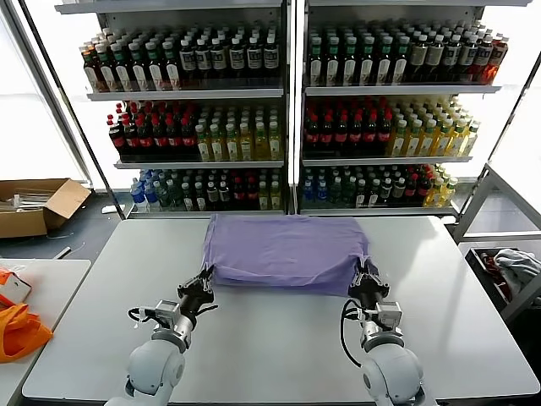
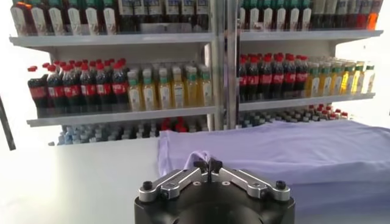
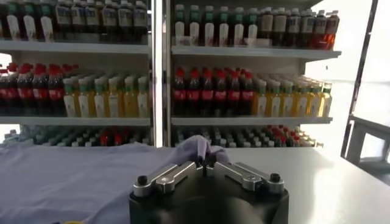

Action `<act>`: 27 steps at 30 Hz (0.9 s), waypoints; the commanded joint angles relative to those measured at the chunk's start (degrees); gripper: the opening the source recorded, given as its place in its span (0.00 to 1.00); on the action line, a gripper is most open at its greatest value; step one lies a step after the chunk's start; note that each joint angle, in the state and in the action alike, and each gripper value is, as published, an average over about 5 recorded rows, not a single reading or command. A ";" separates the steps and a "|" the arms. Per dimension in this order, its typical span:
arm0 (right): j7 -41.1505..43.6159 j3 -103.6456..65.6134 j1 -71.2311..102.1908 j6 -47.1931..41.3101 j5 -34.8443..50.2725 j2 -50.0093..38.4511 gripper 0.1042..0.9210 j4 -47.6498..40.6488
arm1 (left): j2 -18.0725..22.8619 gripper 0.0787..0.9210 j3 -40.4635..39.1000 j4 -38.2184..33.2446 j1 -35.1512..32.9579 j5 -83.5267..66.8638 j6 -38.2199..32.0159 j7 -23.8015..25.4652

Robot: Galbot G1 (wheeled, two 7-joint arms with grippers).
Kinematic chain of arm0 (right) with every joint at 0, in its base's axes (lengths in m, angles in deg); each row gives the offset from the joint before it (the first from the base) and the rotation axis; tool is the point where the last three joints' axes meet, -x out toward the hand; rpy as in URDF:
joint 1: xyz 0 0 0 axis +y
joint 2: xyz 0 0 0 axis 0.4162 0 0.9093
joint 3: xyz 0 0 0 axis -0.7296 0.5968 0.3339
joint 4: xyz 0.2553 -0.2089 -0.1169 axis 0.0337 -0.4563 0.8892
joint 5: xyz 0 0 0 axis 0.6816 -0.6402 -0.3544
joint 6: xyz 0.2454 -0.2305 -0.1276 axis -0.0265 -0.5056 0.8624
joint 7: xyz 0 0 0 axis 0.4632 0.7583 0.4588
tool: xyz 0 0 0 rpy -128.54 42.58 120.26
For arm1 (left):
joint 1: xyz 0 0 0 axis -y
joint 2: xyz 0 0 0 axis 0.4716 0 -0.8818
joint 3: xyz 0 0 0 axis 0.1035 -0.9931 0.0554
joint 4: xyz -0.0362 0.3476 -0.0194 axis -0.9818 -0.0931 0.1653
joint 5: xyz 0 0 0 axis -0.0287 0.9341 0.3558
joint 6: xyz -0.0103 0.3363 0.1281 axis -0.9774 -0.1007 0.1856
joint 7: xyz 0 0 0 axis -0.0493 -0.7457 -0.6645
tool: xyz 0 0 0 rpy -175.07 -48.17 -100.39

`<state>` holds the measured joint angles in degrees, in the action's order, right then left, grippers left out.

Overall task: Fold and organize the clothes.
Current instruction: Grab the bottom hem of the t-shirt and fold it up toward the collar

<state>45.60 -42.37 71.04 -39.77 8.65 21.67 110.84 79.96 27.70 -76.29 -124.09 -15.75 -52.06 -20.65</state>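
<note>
The lavender T-shirt lies at the table's back edge, so my left gripper and my right gripper will take its bottom layer's near corners [image 1: 221,281] and drag it closer.
A lavender T-shirt [image 1: 283,249] lies folded over on the grey table [image 1: 279,347], plain side up, its far edge near the table's back. My left gripper [image 1: 205,277] is shut on the shirt's near left corner, and a small purple pinch of cloth [image 2: 198,157] rises between its fingertips [image 2: 207,163]. My right gripper [image 1: 365,272] is shut on the near right corner, where a bunch of cloth [image 3: 198,146] stands above its fingertips [image 3: 206,159]. Both corners are lifted slightly off the table. The lettering is hidden.
Tall shelves of bottled drinks [image 1: 279,110] stand right behind the table. A side table at the left holds a bright orange fabric item [image 1: 17,330]. A cardboard box [image 1: 38,203] sits on the floor at the left, and a bin with cloth [image 1: 511,271] stands at the right.
</note>
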 commanded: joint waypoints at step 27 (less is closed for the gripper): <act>-5.51 0.16 -8.67 -1.76 14.16 4.93 0.38 -5.52 | -0.74 0.29 -1.00 3.31 4.41 0.00 -0.23 -2.89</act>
<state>42.12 -42.09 63.27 -41.58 18.06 25.80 104.70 79.22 26.54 -71.13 -119.12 -15.88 -52.47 -22.81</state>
